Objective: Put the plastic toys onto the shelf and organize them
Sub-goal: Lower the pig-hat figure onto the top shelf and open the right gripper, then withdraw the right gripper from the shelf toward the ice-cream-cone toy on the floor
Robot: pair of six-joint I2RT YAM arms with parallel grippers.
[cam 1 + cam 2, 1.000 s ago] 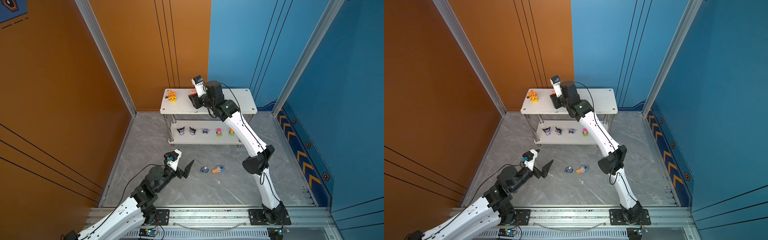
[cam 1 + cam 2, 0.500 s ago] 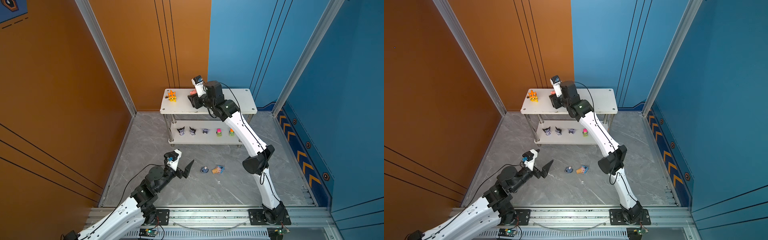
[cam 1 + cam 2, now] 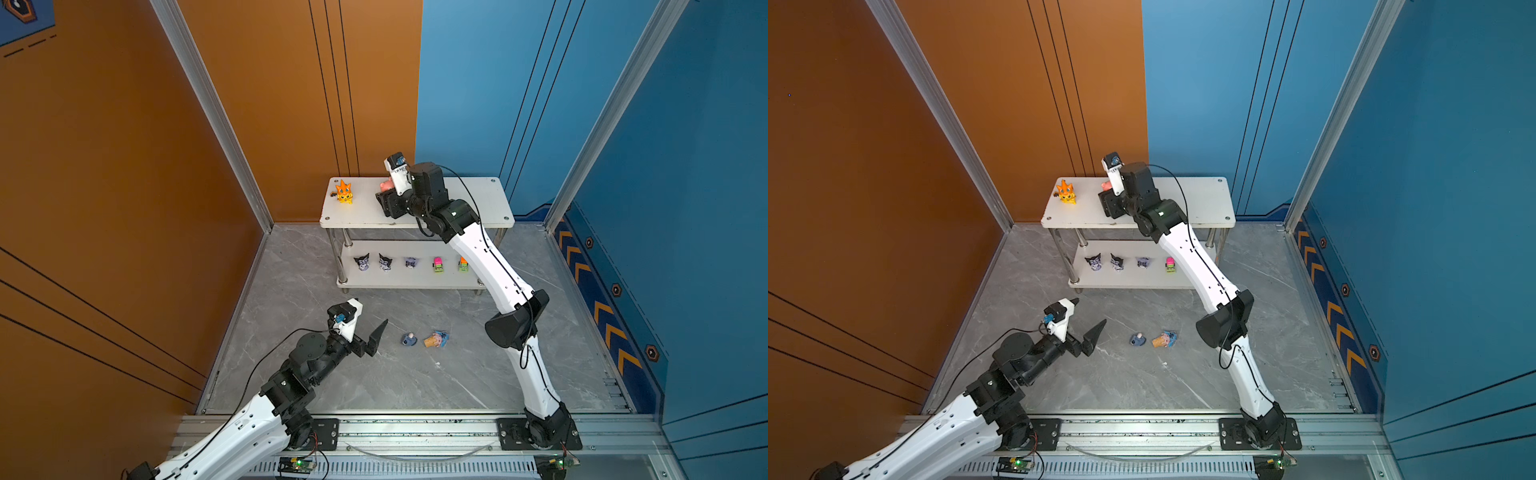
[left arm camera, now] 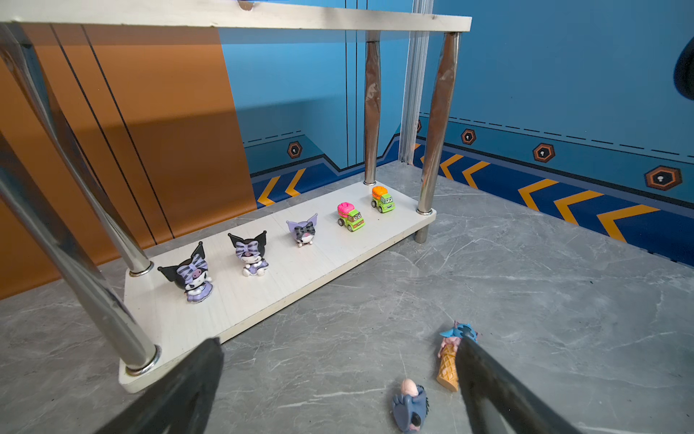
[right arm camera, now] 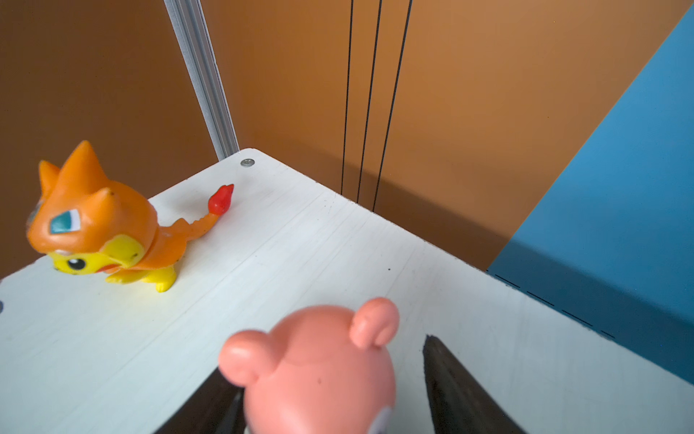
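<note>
I need to move my left gripper to the blue toy on a cone next and take hold of the cone's narrow end (image 3: 429, 342) (image 4: 448, 375), leaving the toy's head free.
On the shelf's (image 3: 457, 199) top board stands the pink bear (image 5: 319, 368) between the fingers of my right gripper (image 5: 323, 355). The jaws are open, with a gap beside one finger (image 5: 450, 383). The orange spiky creature (image 5: 101, 225) stands near the board's left corner (image 3: 344, 192). The lower board (image 4: 319, 259) carries three black-purple eared figures (image 4: 249, 251) and two green toy trucks. The grey-blue donkey (image 4: 410, 407) and the blue toy on a cone (image 4: 450, 357) lie on the floor. My left gripper (image 4: 338, 342) hovers open just short of them, empty.
Chrome posts (image 4: 432, 120) stand at the shelf's corners. Orange and blue walls close in right behind the shelf. My right arm (image 3: 494, 270) crosses in front of the shelf's right half. A metal rail (image 3: 415, 432) runs along the front edge.
My right gripper's jaws have spread apart around the pink bear on the top board. The left arm has not moved.
</note>
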